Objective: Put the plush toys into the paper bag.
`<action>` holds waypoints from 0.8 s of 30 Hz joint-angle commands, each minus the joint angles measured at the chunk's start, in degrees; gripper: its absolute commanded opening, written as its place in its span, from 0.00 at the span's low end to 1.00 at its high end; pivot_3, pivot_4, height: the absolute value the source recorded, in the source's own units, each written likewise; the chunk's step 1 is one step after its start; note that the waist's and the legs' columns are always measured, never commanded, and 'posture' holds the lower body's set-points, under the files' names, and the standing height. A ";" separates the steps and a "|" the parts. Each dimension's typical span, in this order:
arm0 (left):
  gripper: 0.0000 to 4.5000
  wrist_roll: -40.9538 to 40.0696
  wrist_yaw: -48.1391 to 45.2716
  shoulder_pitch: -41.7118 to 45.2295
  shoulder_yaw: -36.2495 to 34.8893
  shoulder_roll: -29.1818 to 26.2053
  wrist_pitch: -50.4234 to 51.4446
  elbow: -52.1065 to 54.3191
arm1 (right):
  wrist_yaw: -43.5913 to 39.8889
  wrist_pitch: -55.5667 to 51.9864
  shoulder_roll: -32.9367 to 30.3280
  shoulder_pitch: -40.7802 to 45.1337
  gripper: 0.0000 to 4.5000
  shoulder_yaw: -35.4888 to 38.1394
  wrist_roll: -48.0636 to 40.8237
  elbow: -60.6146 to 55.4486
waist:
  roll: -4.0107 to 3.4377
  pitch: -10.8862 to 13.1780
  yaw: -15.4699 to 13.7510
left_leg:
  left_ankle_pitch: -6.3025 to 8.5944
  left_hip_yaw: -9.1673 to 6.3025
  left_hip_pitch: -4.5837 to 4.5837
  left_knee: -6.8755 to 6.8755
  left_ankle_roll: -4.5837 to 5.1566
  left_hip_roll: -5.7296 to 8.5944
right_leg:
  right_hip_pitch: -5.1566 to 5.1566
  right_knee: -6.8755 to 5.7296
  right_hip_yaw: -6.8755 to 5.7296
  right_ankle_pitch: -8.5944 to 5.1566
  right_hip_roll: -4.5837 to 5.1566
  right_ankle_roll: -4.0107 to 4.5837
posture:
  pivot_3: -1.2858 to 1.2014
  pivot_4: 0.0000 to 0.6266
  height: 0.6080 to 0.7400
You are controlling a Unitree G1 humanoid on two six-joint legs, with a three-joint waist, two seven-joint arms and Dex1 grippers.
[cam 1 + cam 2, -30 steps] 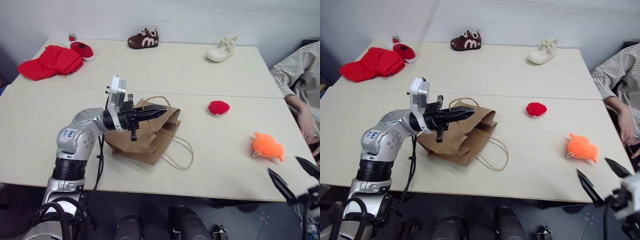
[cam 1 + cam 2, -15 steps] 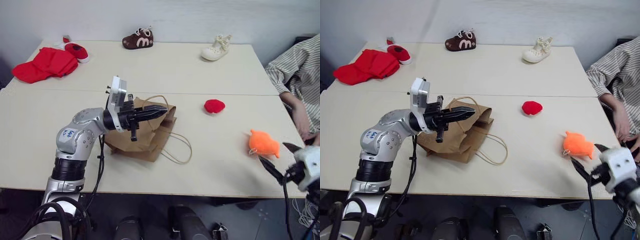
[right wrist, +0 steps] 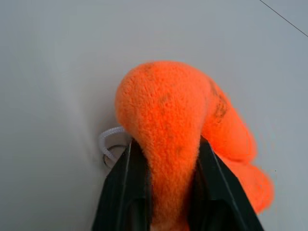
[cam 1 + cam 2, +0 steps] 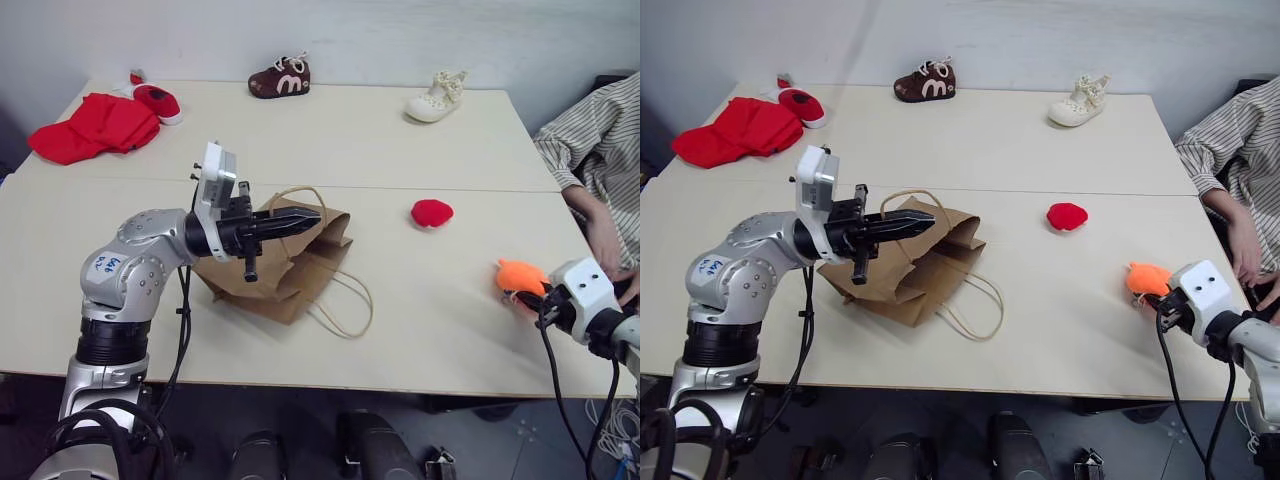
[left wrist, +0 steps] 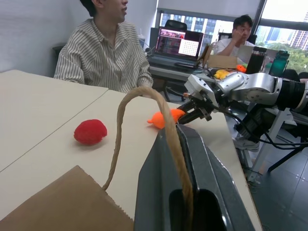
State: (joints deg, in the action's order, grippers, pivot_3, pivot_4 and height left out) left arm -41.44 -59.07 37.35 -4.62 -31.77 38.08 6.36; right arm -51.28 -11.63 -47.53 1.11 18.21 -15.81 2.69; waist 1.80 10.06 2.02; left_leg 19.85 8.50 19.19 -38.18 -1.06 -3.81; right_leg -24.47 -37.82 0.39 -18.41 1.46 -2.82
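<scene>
My right gripper is to take the orange plush toy just inside the opening of the brown paper bag [image 4: 306,271]. It will let go of the toy there.
The brown paper bag [image 4: 290,268] lies crumpled at the table's middle. My left gripper [image 4: 306,217] is shut on one of the bag's cord handles [image 5: 126,115] and holds it lifted above the bag. The orange plush toy [image 4: 519,276] sits near the table's right front edge. My right gripper [image 3: 167,145] is shut on it, a black finger [image 3: 126,183] pressing into each side of the fuzz. The small red plush toy [image 4: 432,213] lies on the table between the bag and the orange toy, touched by nothing.
A red cloth [image 4: 95,125] and a red shoe [image 4: 158,100] lie at the far left. A brown shoe [image 4: 284,77] and a cream shoe [image 4: 437,97] stand along the far edge. A person in a striped shirt [image 4: 600,150] sits at the right side, hand near the table edge.
My right gripper came forward and down to the orange toy and closed on it. The left gripper kept its hold on the bag handle.
</scene>
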 commanded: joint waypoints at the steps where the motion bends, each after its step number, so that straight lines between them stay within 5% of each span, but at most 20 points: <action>1: 0.00 -3.92 -0.47 2.09 -2.45 -0.14 2.13 -0.07 | -6.18 -4.57 1.21 4.90 0.06 -5.81 -9.95 -16.58 | -0.19 0.12 0.27 | -0.03 -0.01 0.00 0.01 -0.06 -0.02 | -0.03 -0.03 0.00 0.00 -0.03 0.00 | 0.52 0.24 1.00; 7: 0.00 -4.79 -1.86 4.16 -1.38 0.00 4.52 -2.63 | 1.28 -16.01 9.66 20.27 0.06 -20.82 -8.19 -24.09 | -0.30 0.22 0.65 | -0.10 -0.13 0.07 0.00 -0.17 0.00 | -0.10 -0.12 -0.08 0.01 0.01 0.06 | 0.52 0.24 1.00; 14: 0.00 -5.80 -1.84 5.61 0.20 2.56 5.00 -2.98 | 3.46 -17.82 21.72 37.37 0.06 -37.87 2.22 -9.92 | -0.29 0.23 -0.01 | -0.08 -0.11 0.29 -0.08 -0.06 0.00 | -0.25 -0.05 -0.14 0.00 0.07 0.08 | 0.52 0.24 1.00; 24: 0.00 -5.72 -1.22 4.06 -0.51 3.86 4.28 -2.04 | -2.36 -14.91 26.77 44.63 0.06 -43.54 6.66 -2.35 | -0.29 0.23 0.23 | -0.04 -0.14 1.18 -0.69 0.06 -0.05 | -1.11 -0.41 -0.27 0.00 0.17 0.10 | 0.52 0.24 1.00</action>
State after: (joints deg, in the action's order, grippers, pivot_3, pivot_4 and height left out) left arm -46.03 -60.17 41.30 -3.65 -27.94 43.21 2.24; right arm -52.80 -28.76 -21.89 44.38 -24.69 -10.07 -0.13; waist 1.51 10.28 2.25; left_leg 19.82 8.36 20.37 -38.89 -1.00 -3.86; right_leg -25.58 -38.26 0.12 -18.42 1.64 -2.71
